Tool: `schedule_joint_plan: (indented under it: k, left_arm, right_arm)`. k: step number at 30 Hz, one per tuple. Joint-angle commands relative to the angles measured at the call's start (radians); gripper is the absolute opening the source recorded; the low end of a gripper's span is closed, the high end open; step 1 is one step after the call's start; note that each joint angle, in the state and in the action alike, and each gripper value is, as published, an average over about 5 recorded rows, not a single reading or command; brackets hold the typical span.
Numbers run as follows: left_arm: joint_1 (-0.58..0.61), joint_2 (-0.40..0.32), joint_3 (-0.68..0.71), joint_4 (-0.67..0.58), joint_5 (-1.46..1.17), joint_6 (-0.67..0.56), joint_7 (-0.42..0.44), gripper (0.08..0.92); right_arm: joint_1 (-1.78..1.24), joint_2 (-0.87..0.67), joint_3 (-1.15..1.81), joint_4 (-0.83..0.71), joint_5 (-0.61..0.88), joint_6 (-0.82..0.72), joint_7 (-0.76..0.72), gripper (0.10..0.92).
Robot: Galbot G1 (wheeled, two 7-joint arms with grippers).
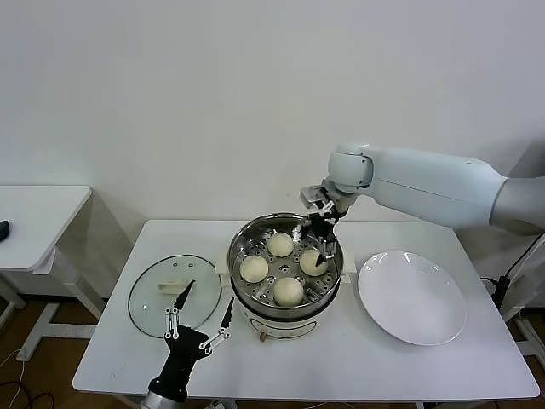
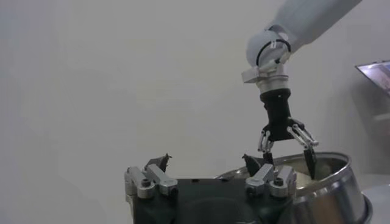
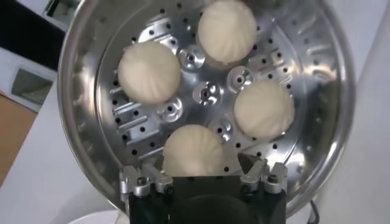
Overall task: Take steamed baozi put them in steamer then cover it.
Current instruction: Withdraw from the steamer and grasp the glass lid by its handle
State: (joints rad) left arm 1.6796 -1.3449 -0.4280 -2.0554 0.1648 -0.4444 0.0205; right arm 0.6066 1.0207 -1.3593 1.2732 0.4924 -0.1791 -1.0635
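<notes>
Next, I will close my left gripper on the white handle (image 1: 172,287) in the middle of the glass cover to cover the steamer.
Several cream-white baozi sit on the perforated tray of the steel steamer (image 1: 241,294) at the table's middle. My right gripper (image 1: 310,247) hangs open just above the right-hand baozi (image 1: 312,264). In the right wrist view that baozi (image 3: 194,151) lies below the open right gripper (image 3: 206,161), whose fingers stand either side of it and apart from it. The glass cover (image 1: 162,294) lies flat on the table to the left of the steamer. My left gripper (image 1: 205,305) is open and empty near the cover's right edge; the left wrist view shows the left gripper (image 2: 206,159) holding nothing.
A flat white plate (image 1: 411,296) lies to the right of the steamer. A second white table (image 1: 34,213) stands off to the left. The right arm reaches in from the right over the steamer's back rim (image 2: 329,182).
</notes>
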Motion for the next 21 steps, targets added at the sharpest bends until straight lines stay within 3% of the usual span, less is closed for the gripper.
schedule_joint_plan:
  k: [1,5,9,15,21]
  left_arm:
    - [-0.02,0.016,-0.02,-0.02,0.067,0.031,-0.044,0.823]
    - [-0.037,0.032,-0.018,-0.051,0.124,0.111,-0.127,0.823]
    - [-0.062,0.036,-0.021,-0.055,0.169,0.142,-0.16,0.823]
    - [-0.095,0.047,-0.044,-0.046,0.219,0.158,-0.17,0.823]
    - [-0.124,0.058,-0.079,-0.001,0.335,0.159,-0.182,0.823]
  right_arm:
    - [-0.197,-0.267,0.345,0.204,0.114,0.192,0.664,0.823]
    - [-0.456,-0.31,0.595,0.271,0.078,0.278,1.133,0.823]
    - [-0.699,-0.322,0.816,0.294,0.044,0.373,1.38,0.823]
    - [-1.088,-0.296,1.195,0.301,-0.031,0.469,1.515,0.823]
    - [-1.454,-0.191,1.568,0.299,-0.111,0.499,1.517,0.823]
